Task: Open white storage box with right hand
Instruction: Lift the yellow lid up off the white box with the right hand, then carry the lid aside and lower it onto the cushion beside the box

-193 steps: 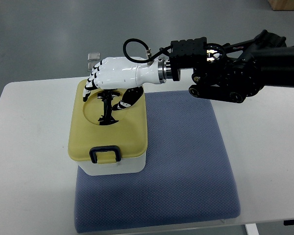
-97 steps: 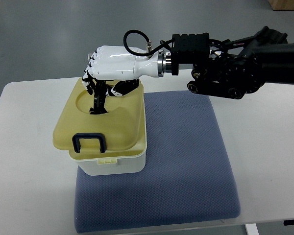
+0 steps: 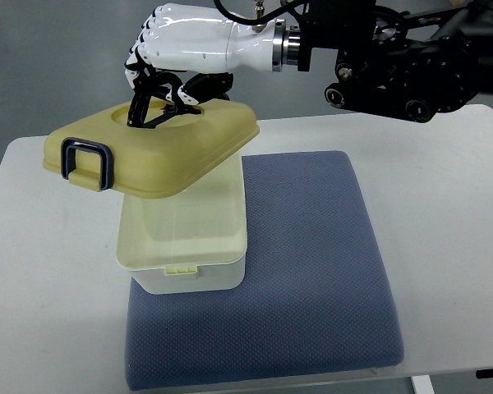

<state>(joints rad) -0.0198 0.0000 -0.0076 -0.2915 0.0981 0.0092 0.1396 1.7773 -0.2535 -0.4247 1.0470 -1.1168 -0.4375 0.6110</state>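
Note:
Next, I release the yellow lid with my right gripper on the far part of the blue mat [image 3: 321, 209], next to the white storage box.
The white storage box [image 3: 185, 254] stands on the blue mat [image 3: 312, 279], its top open and its inside showing. Its yellow lid [image 3: 152, 152], with a dark blue latch [image 3: 86, 162] at the near left end, hangs tilted above and to the left of the box. My right hand [image 3: 160, 86], white with black fingers, is shut on the lid's black handle in the round recess and holds the lid up. The right arm comes in from the upper right. The left arm is not in view.
The white table [image 3: 41, 287] carries the mat. Grey floor lies beyond the table's far edge. The dark right forearm [image 3: 403, 61] spans the upper right above the table.
The right hand has risen and drawn toward the camera with the lid. The lid has come fully off the box and now hangs tilted above it, shifted left.

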